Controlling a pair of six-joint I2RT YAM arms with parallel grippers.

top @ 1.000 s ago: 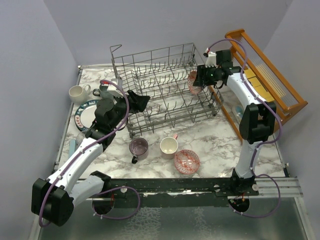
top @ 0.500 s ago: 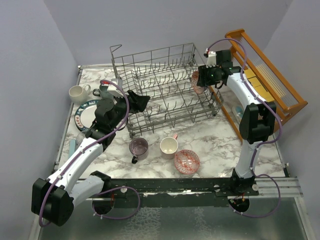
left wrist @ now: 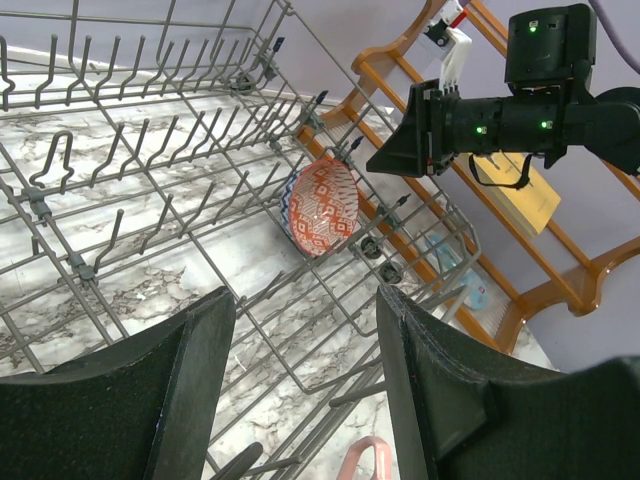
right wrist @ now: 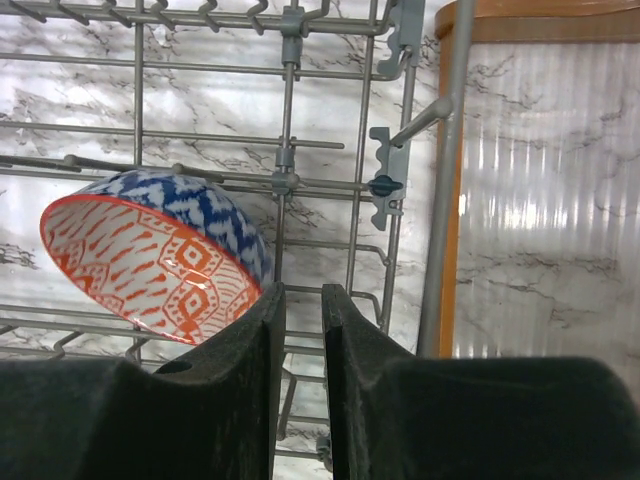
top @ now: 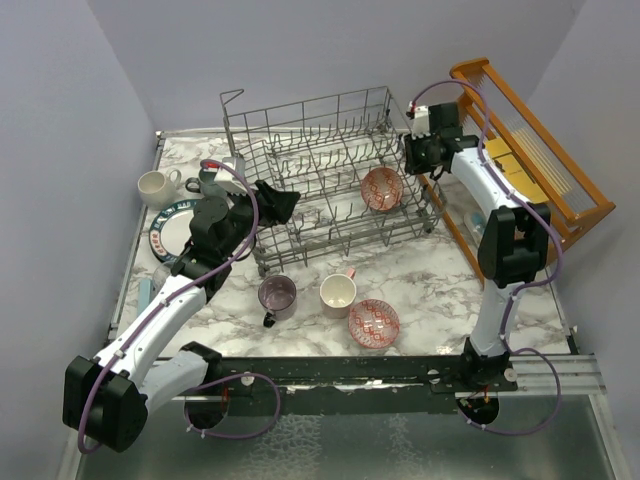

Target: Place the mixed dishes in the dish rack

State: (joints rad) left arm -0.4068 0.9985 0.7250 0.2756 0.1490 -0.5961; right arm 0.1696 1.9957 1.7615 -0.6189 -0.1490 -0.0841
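The bowl in the rack sits crooked across the rack's wires, so the robot's right gripper will grip the bowl's near rim [right wrist: 252,283] and lift it clear to seat it again.
The grey wire dish rack [top: 300,108] stands mid-table. One red-and-white patterned bowl [top: 382,188] leans on its side among the tines at the rack's right end; it also shows in the left wrist view [left wrist: 322,207] and the right wrist view [right wrist: 150,265]. My right gripper [top: 410,157] hovers above it by the rack's right rim, its jaws a narrow gap apart and empty [right wrist: 303,295]. My left gripper [top: 278,203] is open and empty over the rack's front left [left wrist: 305,300]. On the table are a second bowl [top: 374,322], a purple mug [top: 277,294] and a cream mug [top: 338,293].
A white mug [top: 155,186], a grey-green mug [top: 208,180] and the dark-rimmed plate [top: 172,232] sit left of the rack, partly behind my left arm. The orange-brown wooden slatted rack [top: 540,150] stands at the right wall, close to my right arm.
The bowl has left my right gripper and dropped down-left into the rack. The right gripper has drawn back up toward the rack's rim. The left arm has not moved.
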